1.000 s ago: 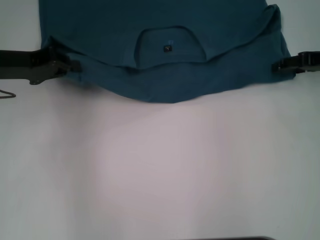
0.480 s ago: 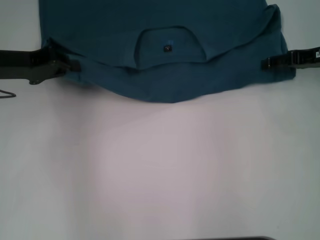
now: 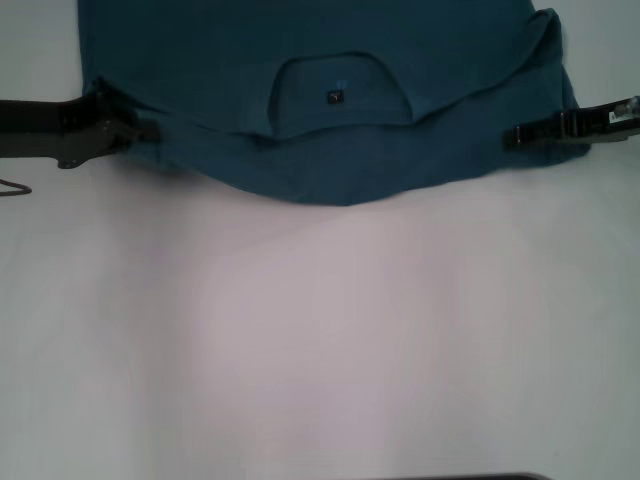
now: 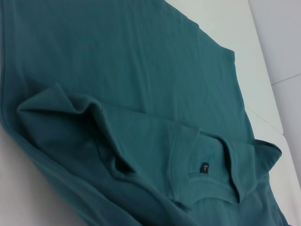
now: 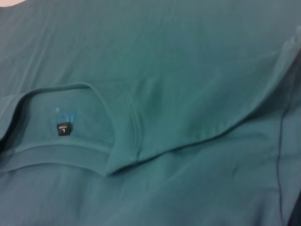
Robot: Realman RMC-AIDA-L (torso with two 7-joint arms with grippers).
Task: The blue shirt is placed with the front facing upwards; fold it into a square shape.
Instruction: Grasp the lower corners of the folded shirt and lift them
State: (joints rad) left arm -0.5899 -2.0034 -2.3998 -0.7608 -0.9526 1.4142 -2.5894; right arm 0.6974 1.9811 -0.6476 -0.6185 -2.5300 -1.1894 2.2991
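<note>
The blue shirt's near edge is under my right gripper, which reaches well inside the shirt's corner. I should open it, back out and grip the shirt's near corner (image 3: pixel 582 152) before pulling the shirt closer.
The blue shirt (image 3: pixel 330 150) lies across the far part of the white table (image 3: pixel 320 340), its near part folded over. The ribbed collar (image 3: pixel 340 95) with the black neck label (image 3: pixel 335 97) faces me. The label also shows in the left wrist view (image 4: pixel 204 168) and the right wrist view (image 5: pixel 63 129). The chest print is hidden. My left gripper (image 3: pixel 145 130) is at the shirt's left edge, where the fabric bunches around its tip. My right gripper (image 3: pixel 510 136) reaches in from the right, low over the shirt's right side.
The white table runs wide and bare in front of the shirt. A thin dark cable end (image 3: pixel 15 187) lies at the left edge. A dark strip (image 3: pixel 460 477) shows at the bottom edge.
My right gripper has moved left, from the shirt's right edge to farther in over the fabric. The left gripper and the shirt have stayed put.
</note>
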